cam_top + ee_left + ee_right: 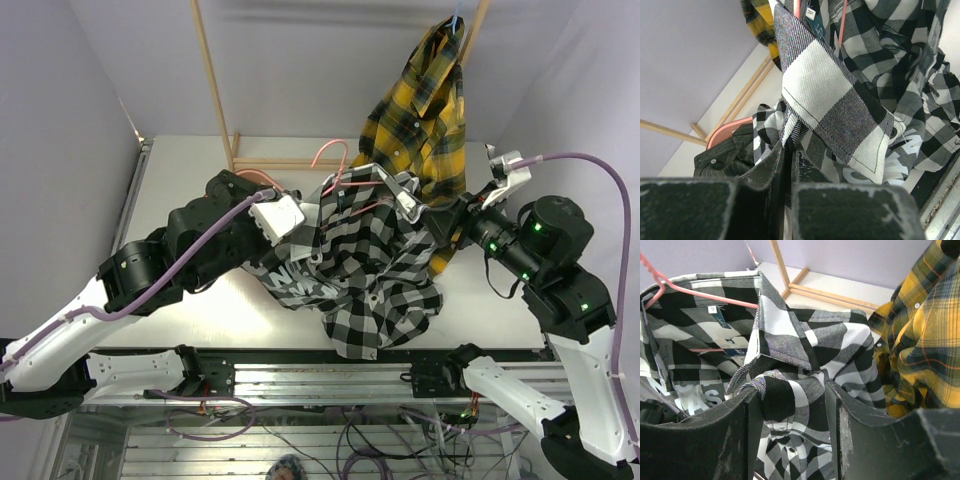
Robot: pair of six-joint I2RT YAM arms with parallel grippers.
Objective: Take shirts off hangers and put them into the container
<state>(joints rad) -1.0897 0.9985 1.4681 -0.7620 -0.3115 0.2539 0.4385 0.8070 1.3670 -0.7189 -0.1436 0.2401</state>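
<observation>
A loose fold lies in my right gripper while the pink hanger's arm sits inside the shirt, so I should back off and grip the collar's edge [384, 175].
The black-and-white check shirt [365, 265] hangs bunched between both arms, still on the pink hanger [335, 157], whose wire runs through the collar [735, 302]. My left gripper [789, 149] is shut on a fold of this shirt below the collar [830, 95]. My right gripper [792, 390] stands open with a fold of the same shirt [777, 395] lying loose between its fingers [845, 415]. Behind, the yellow-and-black plaid shirt [420, 120] hangs from the light blue hanger [457, 20]. A pink rim of the container [725, 132] shows behind the left fingers.
A dark charcoal garment [725, 156] lies by the pink rim. Wooden rack poles [212, 80] rise at the back of the table, with a wooden base rail [830, 296]. The yellow shirt [925, 330] hangs close to the right gripper's right side.
</observation>
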